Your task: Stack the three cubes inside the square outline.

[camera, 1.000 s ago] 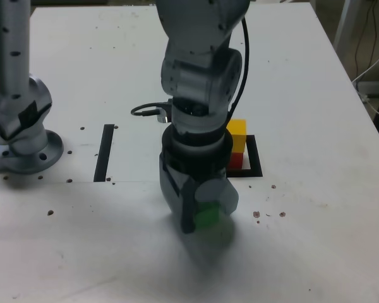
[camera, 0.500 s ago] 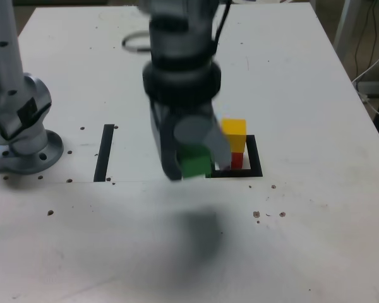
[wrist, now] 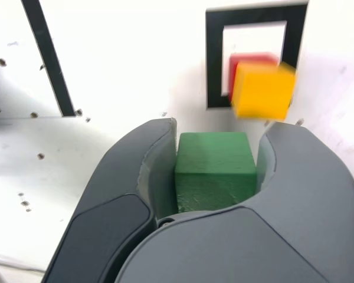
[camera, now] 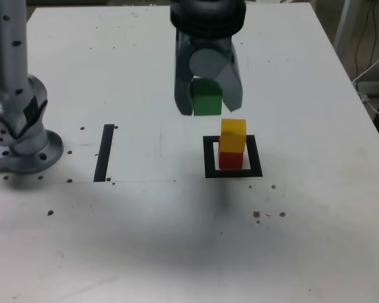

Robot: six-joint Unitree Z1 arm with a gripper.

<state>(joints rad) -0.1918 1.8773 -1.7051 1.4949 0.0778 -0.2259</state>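
Observation:
The green cube, now held well above the table, will be released by my gripper on top of the yellow cube [camera: 235, 125] [wrist: 264, 85], so that it is the highest in the stack.
My gripper [camera: 207, 101] is shut on the green cube [camera: 207, 101], holding it in the air well above the table. In the wrist view the green cube [wrist: 215, 168] sits clamped between the two grey fingers [wrist: 156, 171]. The yellow cube [camera: 233, 136] rests on top of the red cube [camera: 231, 160], and both stand inside the black square outline [camera: 210, 158]. In the exterior view the held cube hangs above and slightly to the left of that stack. The wrist view shows the yellow cube [wrist: 262, 89], the red cube [wrist: 245, 62] and the square outline [wrist: 215, 59] below.
A straight black strip [camera: 104, 153] lies on the white table [camera: 145, 240], left of the outline in the exterior view. The arm's grey base [camera: 22, 136] stands at the exterior view's far left. Small dark specks dot the tabletop. Cables hang off the table's right side.
The gripper has lifted the green cube from the table's front area and carried it up and back, to a spot above and just left of the yellow-on-red stack.

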